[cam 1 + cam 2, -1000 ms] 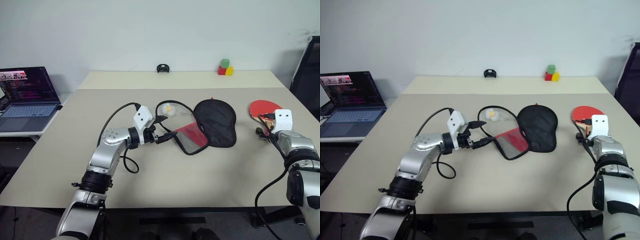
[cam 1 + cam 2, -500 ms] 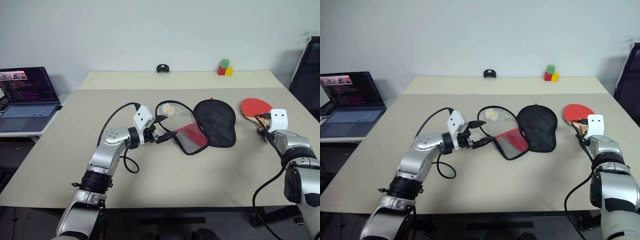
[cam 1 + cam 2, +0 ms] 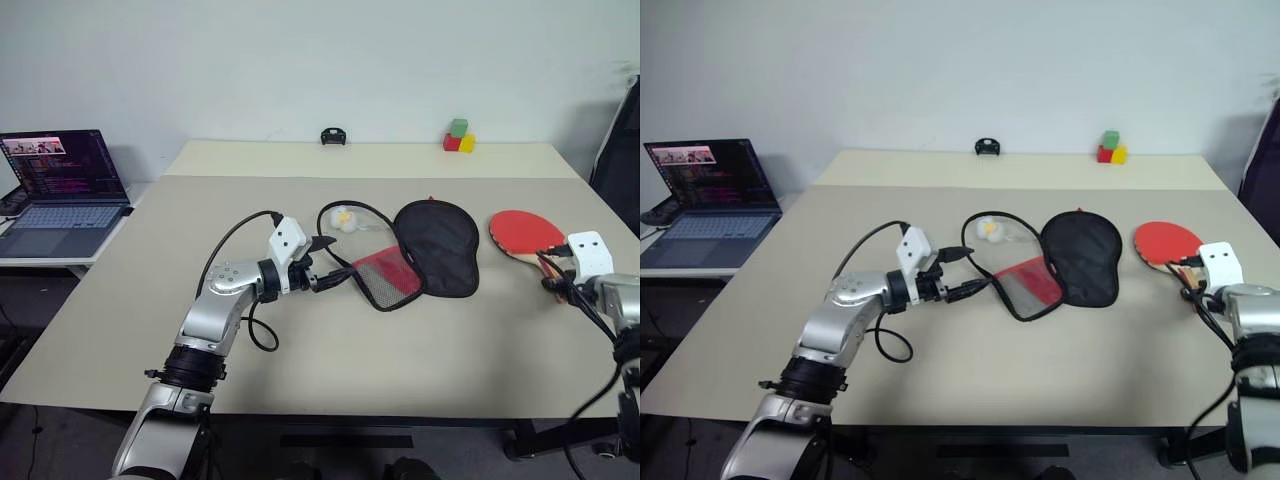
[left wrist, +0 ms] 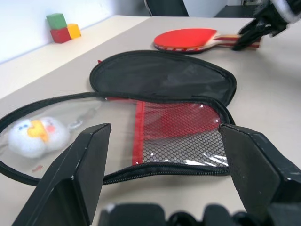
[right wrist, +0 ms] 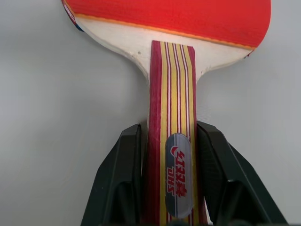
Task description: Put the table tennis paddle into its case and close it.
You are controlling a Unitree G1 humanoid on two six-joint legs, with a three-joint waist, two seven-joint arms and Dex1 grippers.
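My right gripper holds mid-handle, well below the paddle's red side; next I open, grip the handle's top end (image 5: 172, 77), then lift the paddle.
The table tennis paddle (image 3: 522, 232) has a round red face and a striped wooden handle (image 5: 171, 94). My right gripper (image 3: 556, 283) is shut on that handle at the table's right side, and both black fingers (image 5: 117, 179) press its sides. The face rests on the table. The case (image 3: 432, 245) lies open and flat mid-table, black lining up, with its red mesh flap (image 3: 388, 275) spread toward my left gripper (image 3: 333, 262). That gripper is open and level, its fingertips at the flap's zipper edge (image 4: 164, 172).
A white plush toy (image 3: 343, 218) lies within the case's clear window, and a black cable loop hangs by the left arm. Coloured blocks (image 3: 458, 137) and a small black object (image 3: 332, 136) sit at the far edge. A laptop (image 3: 60, 185) stands on a side table to the left, and a dark chair (image 3: 622, 140) to the right.
My right gripper closed on the paddle's handle and drew back toward me and to the right, bringing the paddle along. The left arm kept still. The view shifted slightly.
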